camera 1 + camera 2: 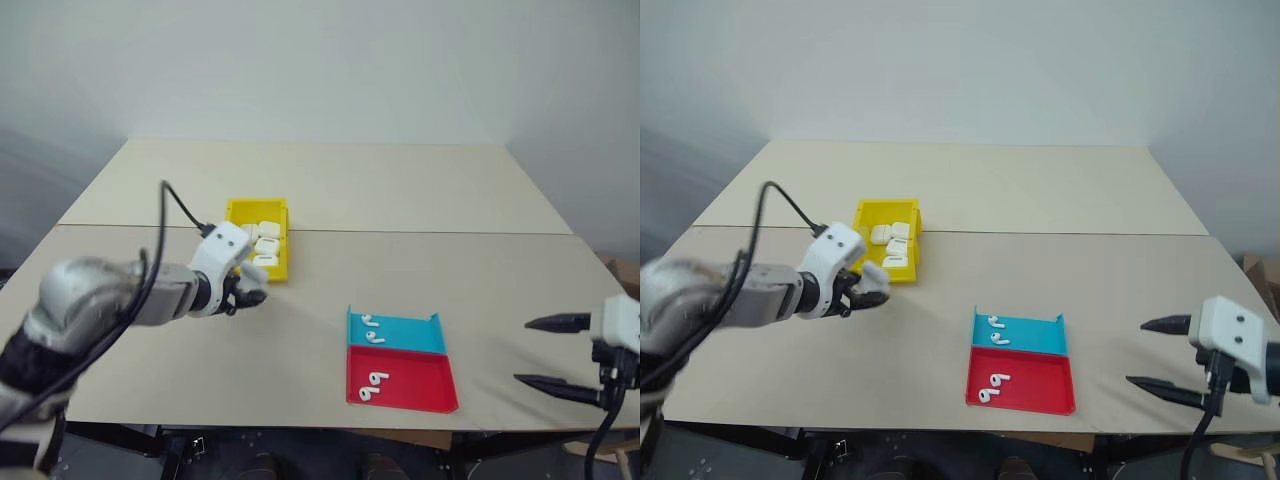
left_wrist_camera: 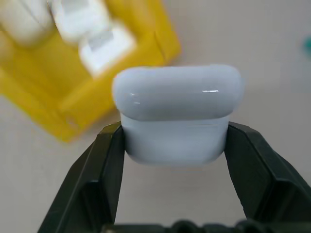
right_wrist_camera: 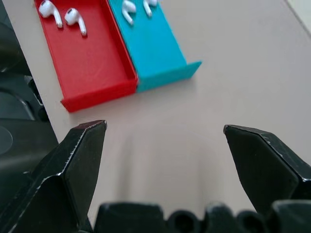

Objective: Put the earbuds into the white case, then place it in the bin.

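The round head (image 1: 374, 379) (image 3: 72, 16) of the earbud nearer the blue tray is next for my right gripper, which should go to the red tray and close on it.
My left gripper (image 1: 248, 293) is shut on the white case (image 2: 177, 114). The case's lid is closed, and the two black fingers (image 2: 109, 160) clamp its lower half. It hangs just above the table, by the near end of the yellow bin (image 1: 231, 215). Two earbuds (image 1: 372, 328) lie in the blue tray (image 1: 412, 336) and two more earbuds (image 1: 374, 379) in the red tray (image 1: 425, 388). My right gripper (image 1: 523, 351) stands open near the table's right front edge, to the right of the trays, with nothing between its fingers.
Several other white cases (image 1: 266, 240) lie inside the yellow bin. The blue and red trays sit side by side near the front edge. A seam (image 1: 420, 232) runs across the tabletop behind the bin, and bare table lies beyond it.
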`<state>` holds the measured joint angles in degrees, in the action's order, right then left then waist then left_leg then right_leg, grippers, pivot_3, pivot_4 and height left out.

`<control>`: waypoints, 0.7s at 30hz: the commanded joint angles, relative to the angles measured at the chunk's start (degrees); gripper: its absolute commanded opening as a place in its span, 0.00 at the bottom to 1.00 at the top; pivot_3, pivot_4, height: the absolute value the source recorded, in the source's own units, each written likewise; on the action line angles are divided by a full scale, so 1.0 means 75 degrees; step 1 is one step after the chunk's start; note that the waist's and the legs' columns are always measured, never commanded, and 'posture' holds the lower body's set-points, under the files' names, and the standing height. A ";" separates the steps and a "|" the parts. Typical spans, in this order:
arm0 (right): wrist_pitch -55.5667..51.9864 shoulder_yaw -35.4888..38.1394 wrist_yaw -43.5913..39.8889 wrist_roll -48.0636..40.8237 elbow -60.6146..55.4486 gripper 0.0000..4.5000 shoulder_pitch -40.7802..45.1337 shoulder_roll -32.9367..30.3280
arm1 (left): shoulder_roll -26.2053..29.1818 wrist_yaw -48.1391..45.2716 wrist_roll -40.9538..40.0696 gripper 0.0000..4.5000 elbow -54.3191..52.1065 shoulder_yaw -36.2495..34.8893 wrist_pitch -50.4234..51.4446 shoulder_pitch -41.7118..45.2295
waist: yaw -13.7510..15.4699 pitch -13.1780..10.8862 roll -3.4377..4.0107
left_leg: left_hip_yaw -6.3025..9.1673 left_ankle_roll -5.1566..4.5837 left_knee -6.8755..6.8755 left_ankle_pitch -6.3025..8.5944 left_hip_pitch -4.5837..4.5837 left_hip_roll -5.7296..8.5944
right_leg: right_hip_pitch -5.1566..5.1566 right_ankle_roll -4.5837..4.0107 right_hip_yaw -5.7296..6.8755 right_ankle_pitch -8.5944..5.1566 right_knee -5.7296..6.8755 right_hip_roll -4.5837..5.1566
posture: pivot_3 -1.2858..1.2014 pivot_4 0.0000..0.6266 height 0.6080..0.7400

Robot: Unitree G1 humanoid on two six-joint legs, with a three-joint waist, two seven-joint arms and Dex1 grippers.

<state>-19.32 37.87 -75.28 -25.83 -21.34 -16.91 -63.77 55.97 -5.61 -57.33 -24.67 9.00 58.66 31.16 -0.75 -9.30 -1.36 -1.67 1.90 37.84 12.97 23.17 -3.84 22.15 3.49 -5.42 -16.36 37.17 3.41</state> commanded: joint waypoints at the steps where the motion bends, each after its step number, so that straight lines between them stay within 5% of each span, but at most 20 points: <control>1: -0.0704 0.0263 -0.0260 -0.0078 -0.0750 1.00 0.0271 -0.0912 | -0.0372 -0.2296 0.1656 0.62 -0.0502 -0.0710 -0.3353 -0.1195 | 0.0032 -0.0003 -0.0004 | 0.0003 0.0000 0.0001 0.0000 0.0005 0.0000 | 0.0002 -0.0005 0.0006 0.0003 -0.0005 -0.0001 | 0.52 0.24 1.00; 10: -0.2371 -0.0952 -0.0005 -0.0845 -0.2850 1.00 0.1549 -0.3020 | -0.2938 -0.4834 0.2922 0.62 0.0691 -0.0737 -0.7179 -0.2487 | 0.0190 0.0000 0.0000 | -0.0001 -0.0007 0.0003 0.0003 0.0019 -0.0002 | 0.0007 -0.0001 0.0003 0.0007 -0.0013 0.0002 | 0.52 0.24 1.00; 15: -0.2648 -0.2524 0.1186 -0.1246 -0.3530 1.00 0.2827 -0.3915 | -0.3481 -0.6522 0.2981 0.62 0.1276 -0.0631 -0.8253 -0.2784 | 0.0171 0.0001 0.0001 | -0.0004 -0.0011 0.0003 0.0006 0.0022 -0.0006 | 0.0016 -0.0001 0.0000 0.0006 -0.0013 0.0003 | 0.52 0.24 1.00; 21: -0.3446 -0.5200 0.1850 -0.1184 -0.3873 1.00 0.5297 -0.3370 | -0.3947 -0.7839 0.3217 0.62 0.2196 -0.0498 -0.9165 -0.2810 | 0.0128 0.0000 0.0000 | -0.0006 -0.0012 0.0004 0.0005 0.0018 -0.0009 | 0.0017 -0.0003 -0.0001 0.0008 -0.0011 0.0003 | 0.52 0.24 1.00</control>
<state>-42.94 2.52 -61.97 -36.00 -49.27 20.16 -90.22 26.60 -62.05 -33.02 -8.30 5.68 -7.81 9.88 0.21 -9.30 -1.36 -1.71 1.81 37.87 13.00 23.32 -3.91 22.29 3.47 -5.43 -16.30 37.08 3.42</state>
